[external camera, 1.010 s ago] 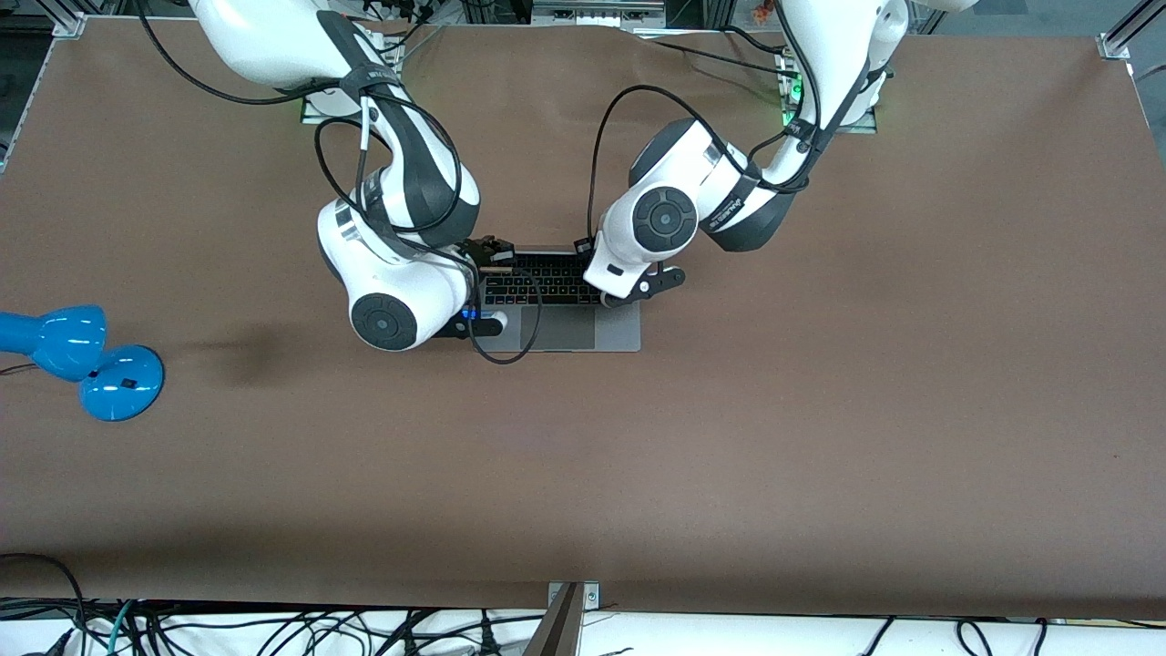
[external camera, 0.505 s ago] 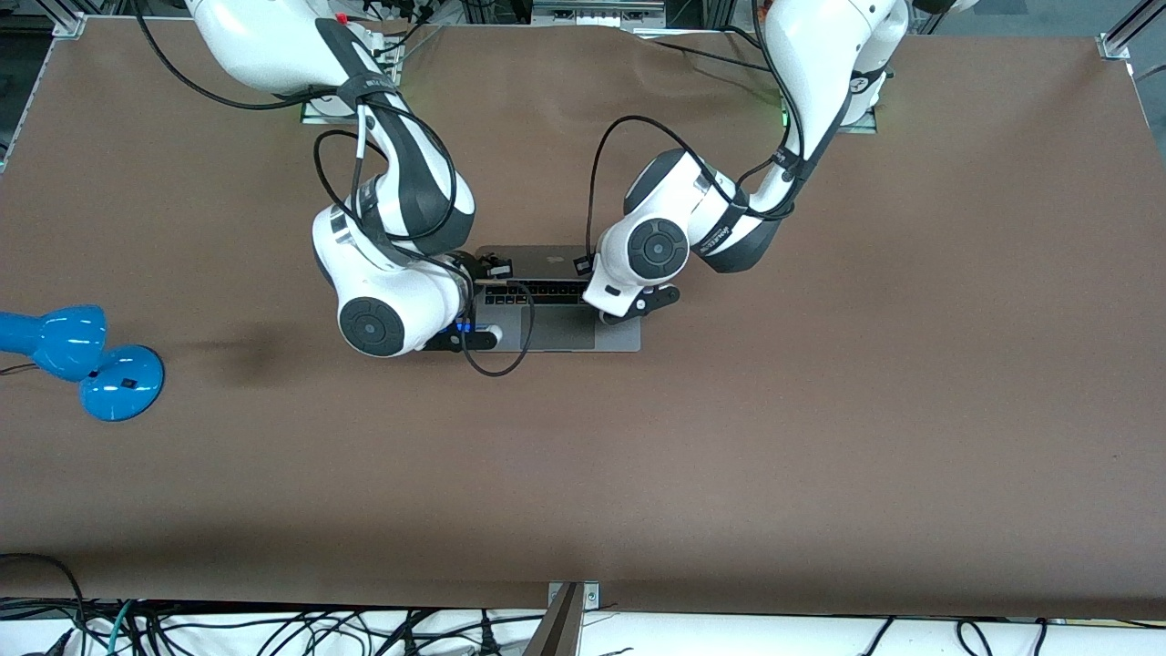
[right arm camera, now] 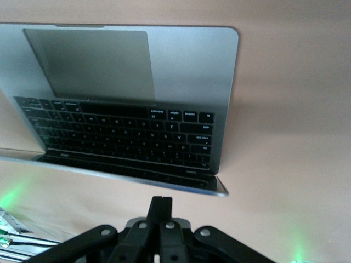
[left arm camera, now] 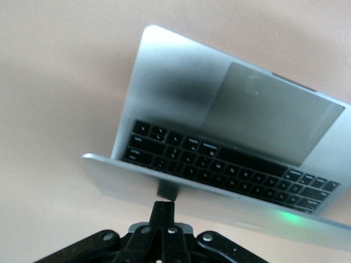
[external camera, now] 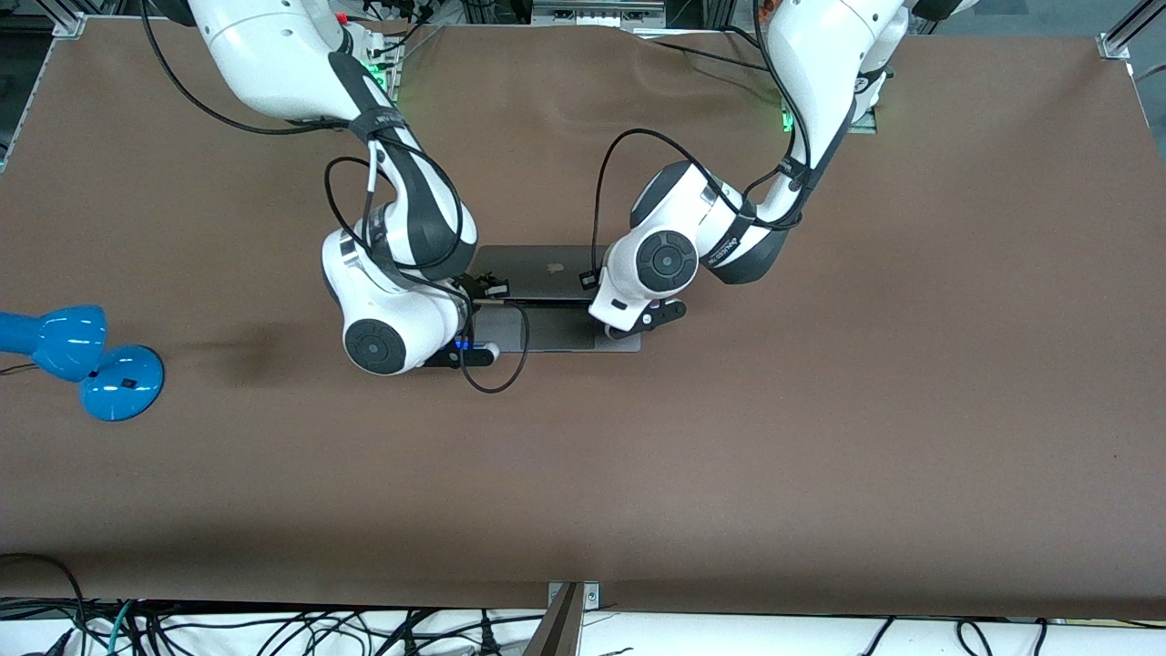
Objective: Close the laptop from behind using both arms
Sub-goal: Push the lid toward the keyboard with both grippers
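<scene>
The lid, now tipped forward over the keyboard, will lie flat over the laptop's keyboard and trackpad [external camera: 557, 299] [right arm camera: 115, 108] after my two grippers push it down.
The space-grey laptop [external camera: 537, 271] sits mid-table with its lid tipped forward over the keyboard, so only the trackpad strip [external camera: 557, 333] shows in the front view. My right gripper [external camera: 487, 284] is shut and sits against the back of the lid at the right arm's end. My left gripper [external camera: 590, 276] is shut and sits against the lid's back at the left arm's end. In the left wrist view the shut gripper [left arm camera: 164, 205] touches the lid near its edge, with the keyboard [left arm camera: 219, 164] below. In the right wrist view the shut gripper [right arm camera: 162, 201] sits just off the lid edge, above the keyboard [right arm camera: 120, 137].
A blue desk lamp [external camera: 86, 355] lies toward the right arm's end of the brown table [external camera: 820, 410]. Black cables loop from both wrists over the laptop. More cables hang along the table's edge nearest the front camera.
The lid has swung down from near upright to far over the keyboard. Both shut grippers have moved with it toward the front camera.
</scene>
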Available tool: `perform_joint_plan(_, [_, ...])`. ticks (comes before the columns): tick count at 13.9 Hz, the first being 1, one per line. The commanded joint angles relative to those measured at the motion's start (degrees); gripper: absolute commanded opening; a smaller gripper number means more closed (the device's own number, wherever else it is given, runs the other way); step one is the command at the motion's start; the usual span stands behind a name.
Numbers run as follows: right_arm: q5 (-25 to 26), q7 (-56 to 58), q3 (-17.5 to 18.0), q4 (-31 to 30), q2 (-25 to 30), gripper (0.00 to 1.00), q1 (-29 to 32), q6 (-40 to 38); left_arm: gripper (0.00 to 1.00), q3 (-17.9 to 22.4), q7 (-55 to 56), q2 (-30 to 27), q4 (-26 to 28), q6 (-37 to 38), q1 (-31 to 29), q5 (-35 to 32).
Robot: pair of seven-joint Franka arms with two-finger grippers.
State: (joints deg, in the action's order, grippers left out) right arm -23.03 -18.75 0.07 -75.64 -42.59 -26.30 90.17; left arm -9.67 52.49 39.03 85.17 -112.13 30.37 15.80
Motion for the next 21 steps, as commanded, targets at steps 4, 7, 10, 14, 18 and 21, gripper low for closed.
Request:
perform_joint_plan(4, [2.28, 2.13, 0.19, 1.9, -2.14, 0.03, 0.1, 2.99, 0.0, 1.05, -0.98, 2.63, -2.91, -1.33, 0.31, -2.0])
perform_joint_plan(7, [3.25, 3.19, 0.19, 1.9, -2.58, 0.03, 0.28, 4.93, 0.0, 1.14, -1.86, 3.42, -2.91, -3.0, 0.31, -2.09])
perform_joint_plan(10, [3.25, 3.81, 0.19, 1.9, -3.55, 0.03, 0.46, 7.3, 0.0, 1.93, -2.13, 4.3, -2.91, -4.23, 0.39, -2.09])
perform_joint_plan(14, [5.7, 4.68, 0.19, 1.99, -5.22, 0.02, 0.46, 10.72, 0.0, 2.02, -2.21, 5.17, -2.82, -5.64, 0.39, -2.17])
perform_joint_plan(18, [5.89, 6.18, 0.19, 1.9, -5.84, 0.02, 0.81, 11.61, 0.0, 2.02, -2.04, 7.02, -2.82, -7.75, 0.57, -4.36])
perform_joint_plan(21, [5.89, 7.23, 0.19, 1.9, -6.27, 0.02, 1.42, 12.66, 0.0, 2.02, -2.04, 7.72, -2.82, -9.33, 0.83, -4.64])
